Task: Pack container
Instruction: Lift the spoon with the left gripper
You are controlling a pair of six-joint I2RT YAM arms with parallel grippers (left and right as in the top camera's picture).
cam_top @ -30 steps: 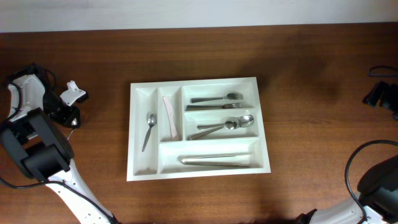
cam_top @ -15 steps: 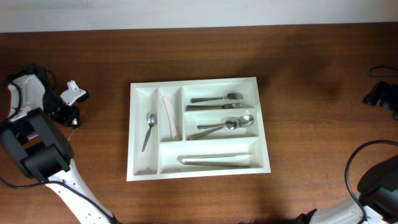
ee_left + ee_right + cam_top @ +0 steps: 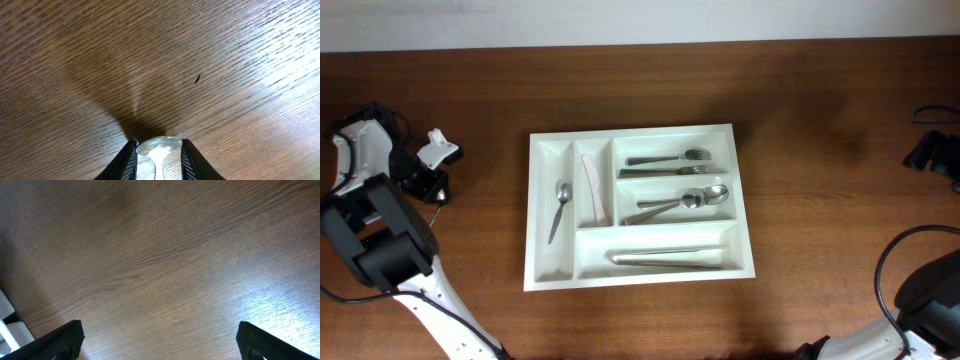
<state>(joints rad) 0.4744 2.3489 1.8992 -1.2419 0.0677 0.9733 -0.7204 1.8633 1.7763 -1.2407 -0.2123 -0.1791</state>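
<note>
I need to set the metal spoon, now low over the table, in the narrow compartment (image 3: 562,182) by the other spoon's bowl, using my left gripper.
The white container (image 3: 640,132) sits mid-table. It holds a spoon (image 3: 558,208) and a pale knife (image 3: 593,188) in the two narrow compartments, forks (image 3: 670,160), spoons (image 3: 680,202) and knives (image 3: 670,258) in the three wide ones. My left gripper (image 3: 428,185) is far left of the tray, low over the table. In the left wrist view its fingers (image 3: 158,144) are shut on the bowl of a metal spoon (image 3: 159,151). My right gripper (image 3: 928,150) is at the far right edge, open and empty (image 3: 160,335) over bare wood.
The wooden table (image 3: 820,120) spreads all round the tray. A small dark speck (image 3: 198,77) lies on the wood ahead of the left gripper. The left arm's base (image 3: 380,250) stands at the front left, and a cable (image 3: 885,265) loops at the front right.
</note>
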